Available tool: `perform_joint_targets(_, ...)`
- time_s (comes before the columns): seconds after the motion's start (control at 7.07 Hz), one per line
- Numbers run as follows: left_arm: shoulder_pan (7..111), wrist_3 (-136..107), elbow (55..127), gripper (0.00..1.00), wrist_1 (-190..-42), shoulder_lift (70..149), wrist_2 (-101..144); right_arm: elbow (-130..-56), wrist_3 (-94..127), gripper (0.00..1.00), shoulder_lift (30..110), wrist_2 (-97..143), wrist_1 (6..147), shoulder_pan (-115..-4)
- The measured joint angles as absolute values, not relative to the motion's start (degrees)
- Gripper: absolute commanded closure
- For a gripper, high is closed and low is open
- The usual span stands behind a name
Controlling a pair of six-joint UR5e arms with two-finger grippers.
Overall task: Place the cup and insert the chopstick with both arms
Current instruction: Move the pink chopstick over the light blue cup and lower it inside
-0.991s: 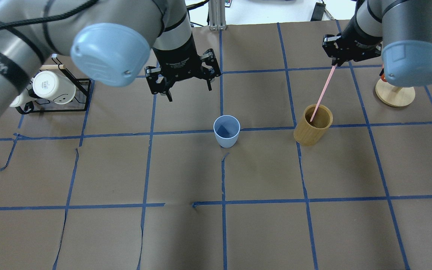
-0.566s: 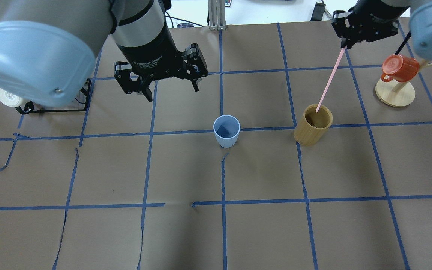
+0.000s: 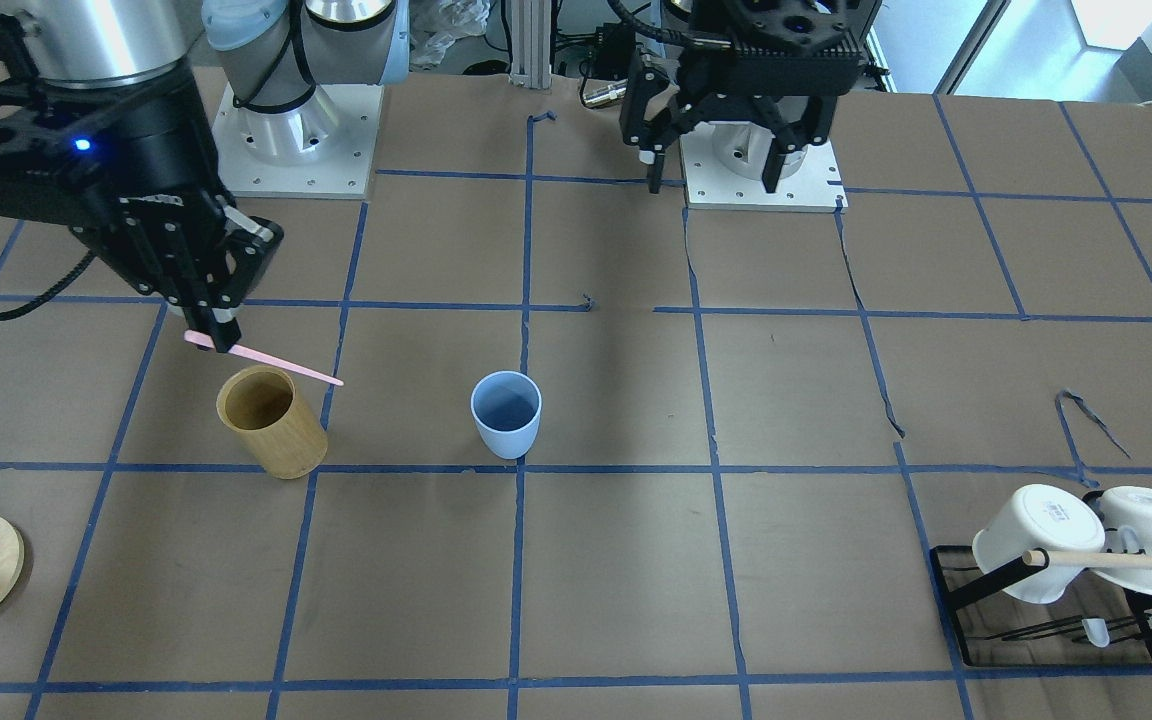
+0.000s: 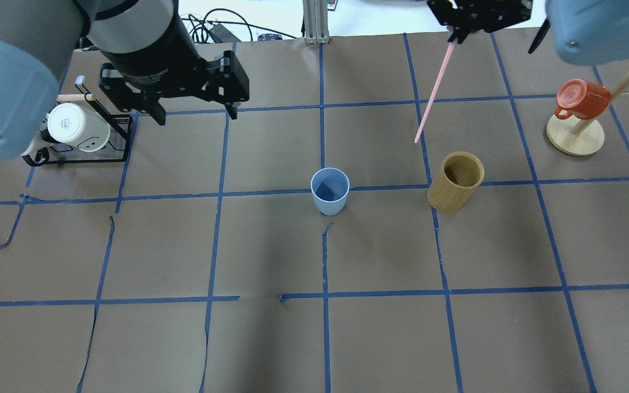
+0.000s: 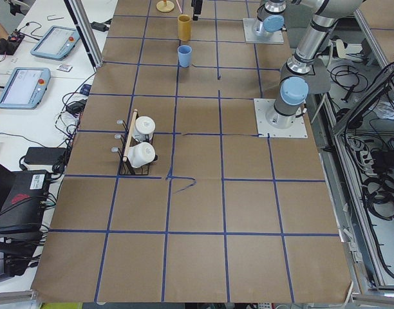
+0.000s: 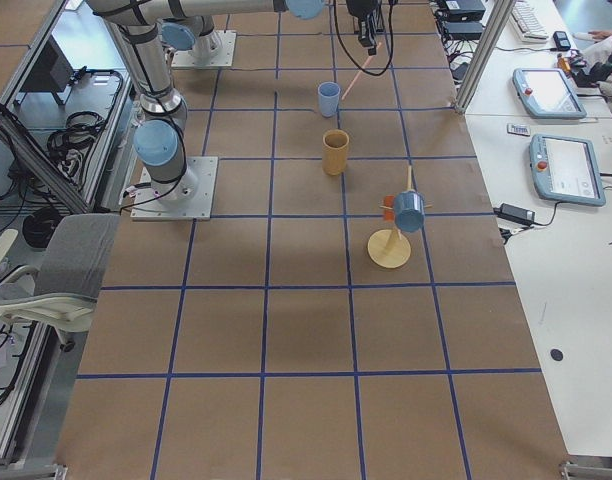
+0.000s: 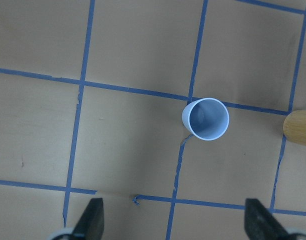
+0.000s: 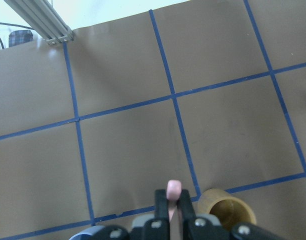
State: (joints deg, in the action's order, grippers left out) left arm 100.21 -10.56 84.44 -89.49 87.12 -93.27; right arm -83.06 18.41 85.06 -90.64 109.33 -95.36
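Next, my right gripper releases the pink chopstick, now hanging tilted in the air, inside the light-blue cup [image 3: 491, 426] [image 8: 87, 233], so that it is left leaning against the rim of the cup.
The light-blue cup [image 4: 330, 191] stands upright and empty mid-table; it also shows in the front view [image 3: 506, 412] and the left wrist view [image 7: 205, 118]. My right gripper [image 4: 452, 37] is shut on the top end of the pink chopstick [image 4: 433, 90], which hangs tilted in the air. Its lower tip is clear of the bamboo cylinder [image 4: 456, 181], on the side toward the cup. The front view shows the same right gripper [image 3: 219, 335] and stick [image 3: 286, 366]. My left gripper [image 4: 196, 115] is open and empty, raised well away from the cup on the rack side.
A black rack with white mugs [image 4: 78, 126] stands at the far left. A red mug [image 4: 582, 98] hangs on a wooden stand [image 4: 575, 136] at the far right. Blue tape lines grid the brown table cover.
My right gripper has risen and pulled the chopstick out of the bamboo cylinder, shifting it toward the cup's side. My left gripper has drawn back leftward, away from the cup, still open.
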Motion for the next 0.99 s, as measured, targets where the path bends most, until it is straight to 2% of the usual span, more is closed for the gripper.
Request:
perform_joint_targets(0.42,91.0,2.9,84.6,0.00,-89.7,85.5,-90.1,-87.2,29.5,0.91,82.3,-95.0,117.4,-106.2)
perform_joint_targets(0.99,89.6,4.6,85.4,0.00,-90.2,84.0,-91.4,-93.7,35.6,0.90,81.2,-95.9,122.4,-110.7)
